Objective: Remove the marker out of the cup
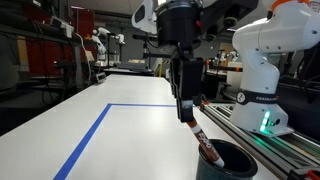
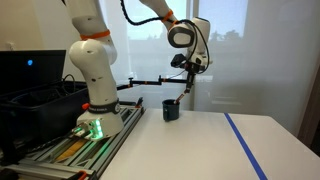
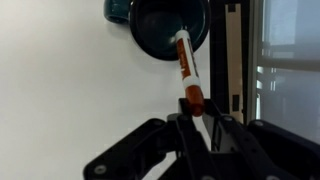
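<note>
Next, my gripper puts the marker down on the white table (image 1: 174, 140) between the blue tape line and the dark cup.
My gripper (image 1: 188, 113) is shut on the upper end of the marker (image 1: 199, 134), a slim red-orange stick with dark markings. The marker hangs tilted, its lower end inside the dark cup (image 1: 226, 161), which stands at the table's near edge. In the wrist view the marker (image 3: 186, 70) runs from between my fingers (image 3: 192, 112) into the cup's opening (image 3: 160, 30), whitish end farthest. In an exterior view the gripper (image 2: 187, 84) is above the cup (image 2: 171, 109); the marker can be seen there, reaching down into the cup.
The white table (image 1: 110, 140) carries a blue tape line (image 1: 95, 128). The robot's base (image 1: 262, 75) stands on a metal rail frame (image 1: 285, 145) beside the cup. A black box (image 2: 35, 100) sits beyond the base.
</note>
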You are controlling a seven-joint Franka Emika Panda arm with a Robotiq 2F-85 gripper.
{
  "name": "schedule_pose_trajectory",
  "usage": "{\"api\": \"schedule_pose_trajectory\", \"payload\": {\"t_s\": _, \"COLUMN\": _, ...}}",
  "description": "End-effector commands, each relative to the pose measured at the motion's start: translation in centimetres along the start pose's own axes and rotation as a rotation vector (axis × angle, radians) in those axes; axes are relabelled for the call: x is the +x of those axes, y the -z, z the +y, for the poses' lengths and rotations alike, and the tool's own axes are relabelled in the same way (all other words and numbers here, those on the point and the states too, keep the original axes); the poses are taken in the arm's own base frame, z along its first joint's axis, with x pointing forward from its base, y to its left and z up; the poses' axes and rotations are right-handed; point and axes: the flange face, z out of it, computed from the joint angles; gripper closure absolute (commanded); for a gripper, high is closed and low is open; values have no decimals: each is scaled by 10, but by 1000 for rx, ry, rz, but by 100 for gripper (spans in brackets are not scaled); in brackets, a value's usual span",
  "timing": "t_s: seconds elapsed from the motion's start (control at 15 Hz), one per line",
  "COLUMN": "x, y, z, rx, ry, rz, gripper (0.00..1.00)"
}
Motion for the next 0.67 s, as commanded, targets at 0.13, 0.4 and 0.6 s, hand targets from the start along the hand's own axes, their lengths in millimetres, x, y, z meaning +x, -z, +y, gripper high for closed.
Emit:
{"api": "schedule_pose_trajectory", "payload": {"t_s": 0.13, "x": 1, "y": 41, "z": 26, "rx": 46, "ry": -82, "rz": 95, "gripper": 95}}
{"api": "schedule_pose_trajectory", "payload": {"t_s": 0.4, "x": 13, "y": 50, "z": 61, "rx": 102, "ry": -179, "rz": 133, "gripper": 95}}
{"api": "schedule_pose_trajectory", "payload": {"t_s": 0.6, "x": 20, "y": 46, "z": 94, "rx": 188, "ry": -293, "rz": 146, "gripper": 95}}
